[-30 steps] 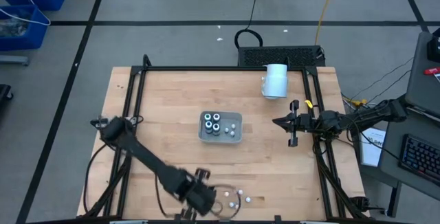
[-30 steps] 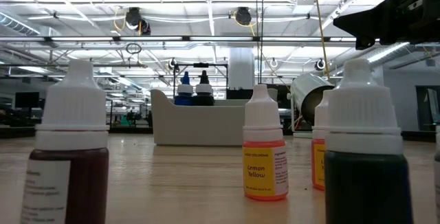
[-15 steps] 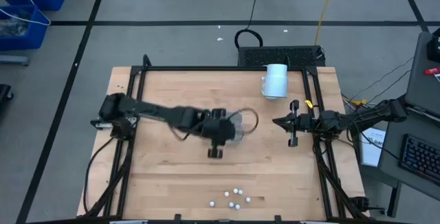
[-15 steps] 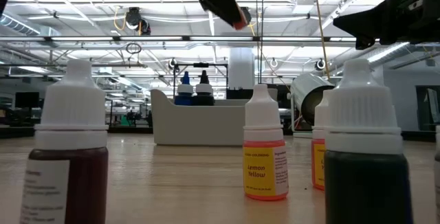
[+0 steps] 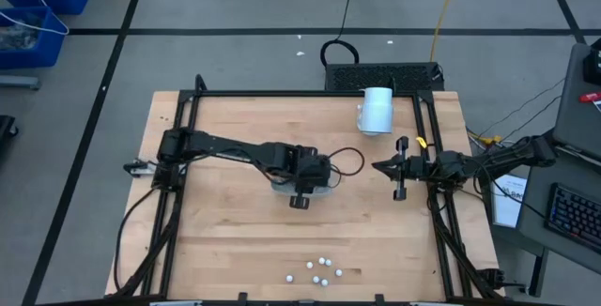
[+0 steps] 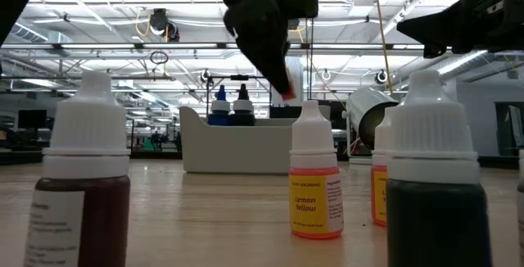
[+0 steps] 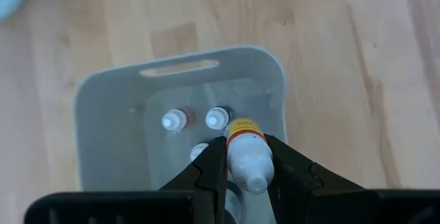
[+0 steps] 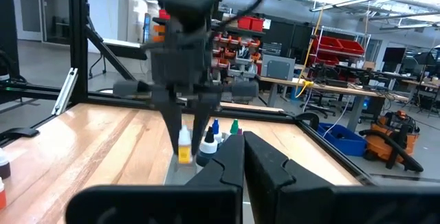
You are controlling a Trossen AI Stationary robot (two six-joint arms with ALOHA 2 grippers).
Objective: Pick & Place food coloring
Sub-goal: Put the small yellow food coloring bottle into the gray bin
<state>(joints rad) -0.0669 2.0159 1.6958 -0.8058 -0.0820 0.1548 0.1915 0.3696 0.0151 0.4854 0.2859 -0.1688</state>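
Next, my left gripper lets go of the orange-yellow bottle next to the white-capped bottles in the pale grey tray (image 5: pixel 317 184) (image 7: pixel 236 140).
My left gripper (image 7: pixel 244 145) hovers over the pale grey tray (image 7: pixel 179 66) in the middle of the table, shut on a small food coloring bottle (image 7: pixel 242 138) with a white cap and an orange-yellow body. Three white-capped bottles (image 7: pixel 216 119) stand inside the tray. Several more bottles (image 5: pixel 321 268) stand loose on the wood near the table's near edge, and they loom large in the low view (image 6: pixel 315 177). My right gripper (image 5: pixel 399 167) waits shut by the table's right edge. My left gripper pinches the bottle's upper part (image 7: pixel 249 165) between its two fingers, coming from above and pointing down. The bottle is upright and lifted clear. Its orange-yellow lower body (image 8: pixel 184 148) sticks out below the fingertips, above the tray's inside.
A large white cylinder (image 5: pixel 376 109) lies near the table's far right corner. A black frame (image 5: pixel 178 128) runs along the table's edges. Bare wood lies between the tray and the loose bottles (image 6: pixel 82 177) at the near edge.
My left gripper has swung from the loose bottles at the near edge up and toward the far edge, to the tray in the table's middle, carrying the bottle. In the last half second it has come lower over the tray. The right arm has kept still.
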